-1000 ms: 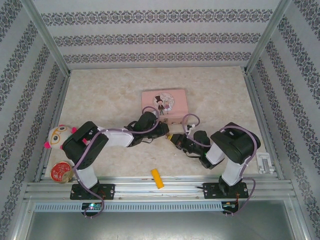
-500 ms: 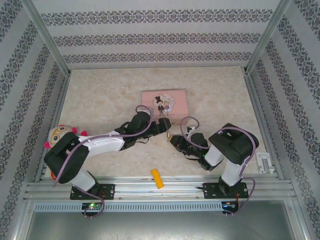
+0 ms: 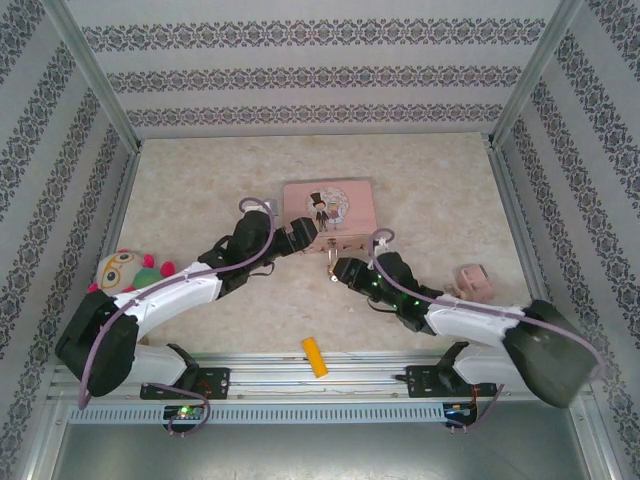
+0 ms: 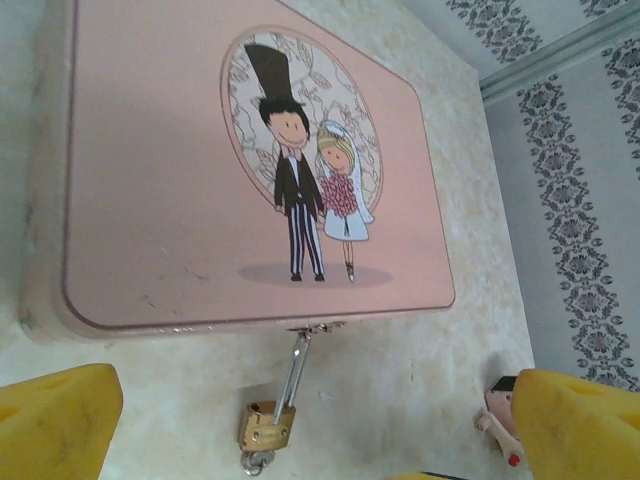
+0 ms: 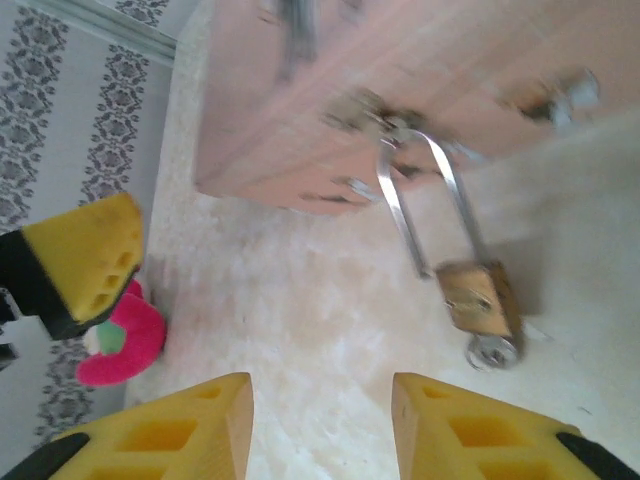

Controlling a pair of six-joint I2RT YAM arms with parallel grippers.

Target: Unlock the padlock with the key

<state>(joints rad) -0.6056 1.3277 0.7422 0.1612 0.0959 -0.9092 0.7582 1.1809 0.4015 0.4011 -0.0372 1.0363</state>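
The open shackle still hangs through the tin's clasp, so next my right gripper grips the padlock's brass body point(image 5: 476, 298) while my left gripper steadies the pink tin.
The small brass padlock point(image 4: 266, 424) lies on the table in front of the pink tin point(image 4: 230, 180), its silver shackle point(image 4: 296, 365) hooked through the tin's clasp. In the right wrist view one leg of the shackle point(image 5: 420, 200) ends free beside the padlock point(image 5: 480, 300). The key point(image 5: 492, 352) sticks out of the body's bottom, also seen as the key point(image 4: 257, 461). My left gripper point(image 4: 320, 440) is open, its yellow fingers wide on either side of the padlock and not touching it. My right gripper point(image 5: 320, 430) is open over bare table, right of the padlock. From above, the left gripper point(image 3: 312, 243) and right gripper point(image 3: 342, 270) flank the padlock point(image 3: 333, 272).
A yellow block point(image 3: 315, 357) lies near the front rail. A stuffed toy point(image 3: 125, 270) sits at the left edge beside the left arm. A small pink object point(image 3: 473, 282) lies behind the right arm. Patterned walls enclose the table point(image 3: 200, 190).
Both grippers have opened and drawn back from the padlock, which is still hooked through the tin's clasp with the key in it. Both arms have stretched out higher and farther forward.
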